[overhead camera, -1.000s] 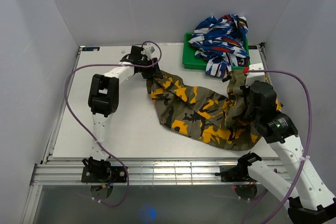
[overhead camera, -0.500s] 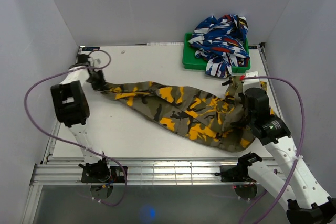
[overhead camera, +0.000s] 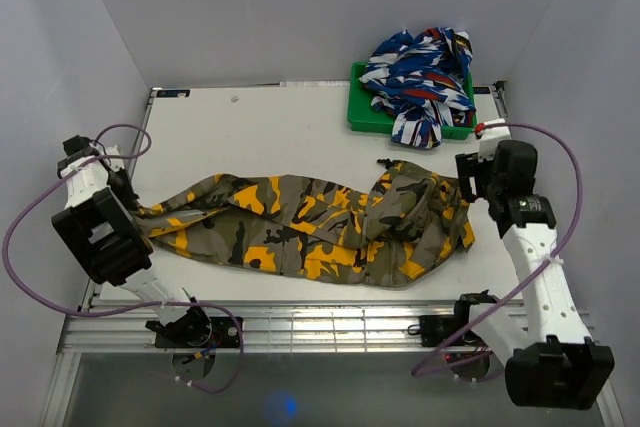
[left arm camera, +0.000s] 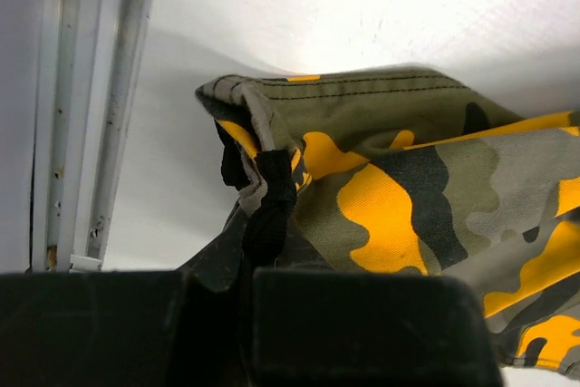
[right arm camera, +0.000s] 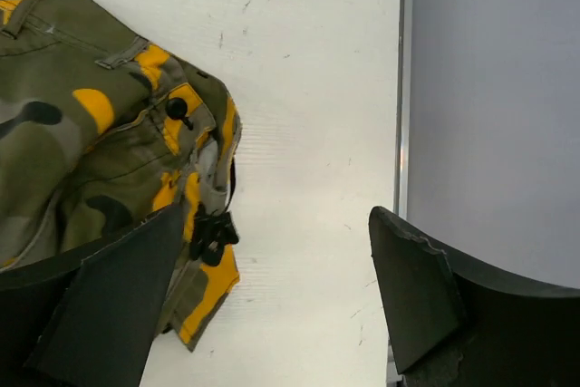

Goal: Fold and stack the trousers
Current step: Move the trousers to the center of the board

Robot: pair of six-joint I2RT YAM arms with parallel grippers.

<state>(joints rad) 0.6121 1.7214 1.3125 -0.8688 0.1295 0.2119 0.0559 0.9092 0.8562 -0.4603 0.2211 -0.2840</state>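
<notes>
Next, I let go of the hem of the trousers' leg with my left gripper on the bare part of the table [overhead camera: 128, 218] [left arm camera: 197, 210] close against the metal side bar.
The camouflage trousers [overhead camera: 310, 222] lie stretched across the table from the left edge to the right side. My left gripper [overhead camera: 128, 199] is at the far left edge, shut on a leg hem. In the left wrist view the hem [left arm camera: 362, 106] and its black drawstring [left arm camera: 270, 206] run down into the closed fingers of that gripper [left arm camera: 245, 271]. My right gripper [overhead camera: 468, 179] hovers just right of the waist end and stands open. The right wrist view shows this gripper [right arm camera: 272, 292] holding nothing, its left finger [right arm camera: 118, 301] over the waistband with a black button [right arm camera: 178, 110].
A green tray [overhead camera: 362, 117] at the back right holds a heap of blue, red and white cloth [overhead camera: 420, 72]. The table's metal side rail [left arm camera: 118, 88] runs close beside the left gripper. The right wall [right arm camera: 489, 88] stands just past the right gripper.
The left gripper has pulled the leg hem across to the far left edge, stretching the trousers out. The right gripper has opened, let go of the waist end and drawn back right.
</notes>
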